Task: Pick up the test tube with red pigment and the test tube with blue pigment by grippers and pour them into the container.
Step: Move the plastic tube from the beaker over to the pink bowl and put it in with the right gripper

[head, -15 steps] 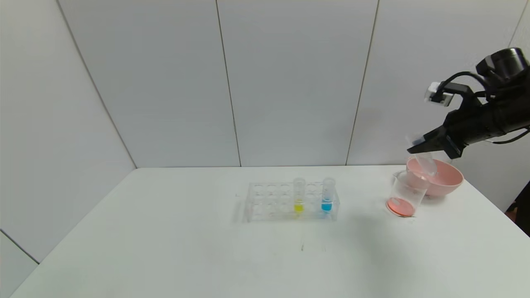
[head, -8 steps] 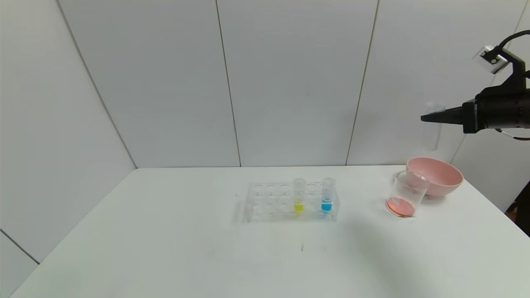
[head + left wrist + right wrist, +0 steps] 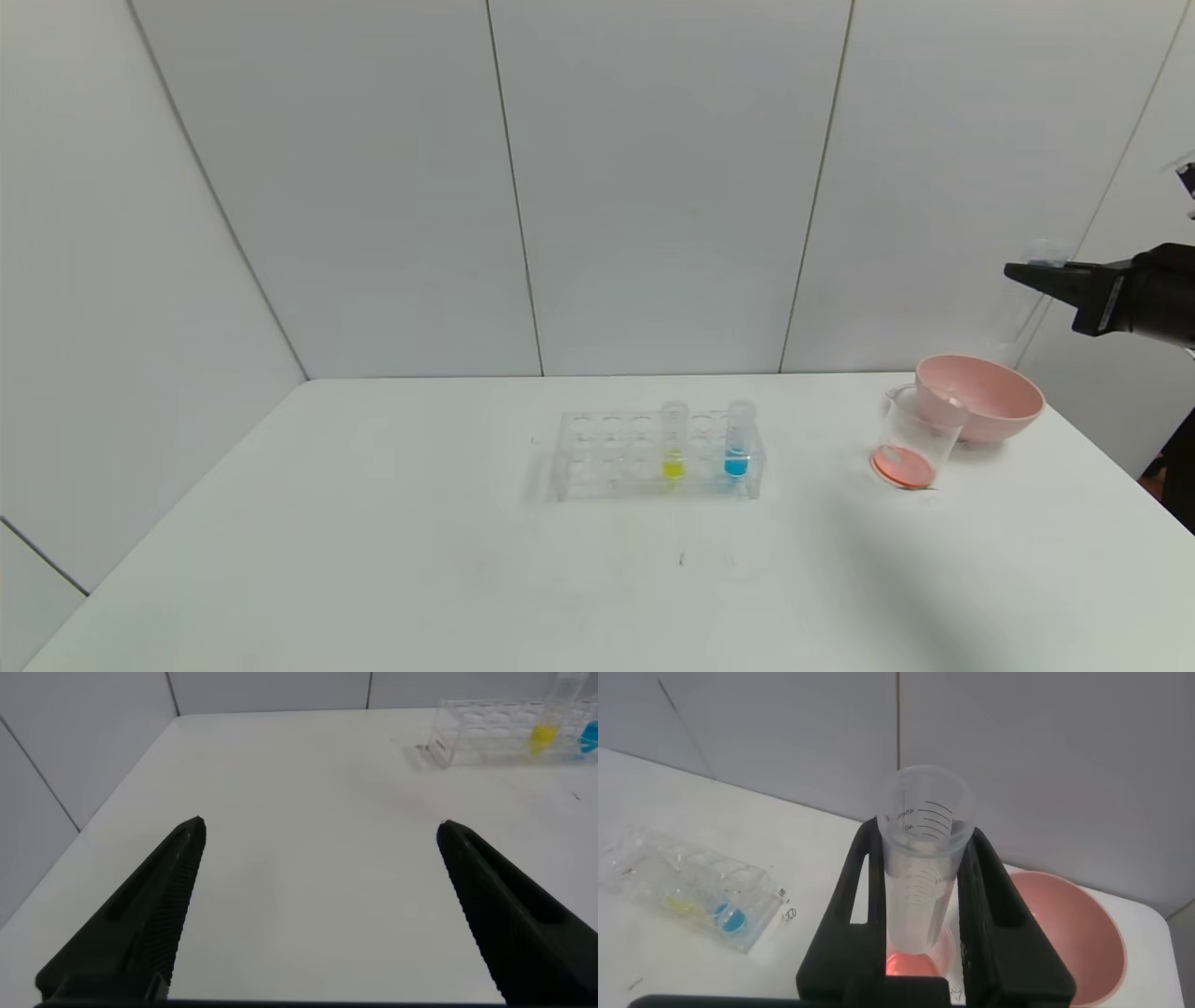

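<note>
Next, my right gripper releases the clear test tube that it has, letting it go inside the pink bowl (image 3: 1012, 388) (image 3: 1077, 950) behind the beaker.
My right gripper (image 3: 1022, 273) is high above the pink bowl at the far right, shut on a clear graduated test tube (image 3: 1018, 308). In the right wrist view the gripper (image 3: 924, 838) holds the tube (image 3: 920, 868) upright, with no liquid visible in it. The clear beaker (image 3: 917, 431) stands on the table beside the bowl with red-orange liquid (image 3: 903, 467) in its bottom, also seen under the tube (image 3: 910, 969). The test tube with blue pigment (image 3: 738, 446) stands in the rack (image 3: 607, 457). My left gripper (image 3: 320, 826) is open and empty over the table's left part.
A tube with yellow liquid (image 3: 674, 448) stands in the rack left of the blue one. The pink bowl (image 3: 990, 415) sits just behind the beaker near the table's right edge. Grey wall panels close the back and sides.
My right gripper has risen from its tilted pose over the beaker and drawn back to the right. The tube in it has turned from tipped to upright.
</note>
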